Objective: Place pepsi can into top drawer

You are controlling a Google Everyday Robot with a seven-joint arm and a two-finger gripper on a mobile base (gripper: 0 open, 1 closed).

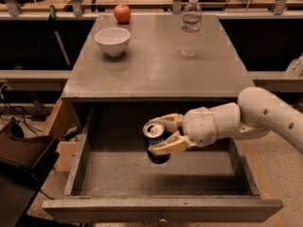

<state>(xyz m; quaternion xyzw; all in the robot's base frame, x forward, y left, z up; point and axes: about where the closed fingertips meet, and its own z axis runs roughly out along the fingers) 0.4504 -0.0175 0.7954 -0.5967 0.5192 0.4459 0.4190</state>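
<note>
The robot's gripper will set the pepsi can down on the drawer's bottom near the front panel (118, 182), toward the dark chair's side. The can is now held upright above the open drawer.
The top drawer (161, 208) is pulled wide open below the grey cabinet top, with a small knob on its front panel. My gripper (166, 134) reaches in from the right and is shut on the pepsi can (155, 142), a dark blue can with a silver top. The can is upright, held above the open drawer, with its base well over the drawer floor near the middle. It does not touch the drawer floor yet.
On the cabinet top (156, 70) stand a white bowl (112, 40) at back left, a red apple (122, 13) behind it and a clear water bottle (190, 26) at back right. A dark chair (19, 169) stands left of the drawer.
</note>
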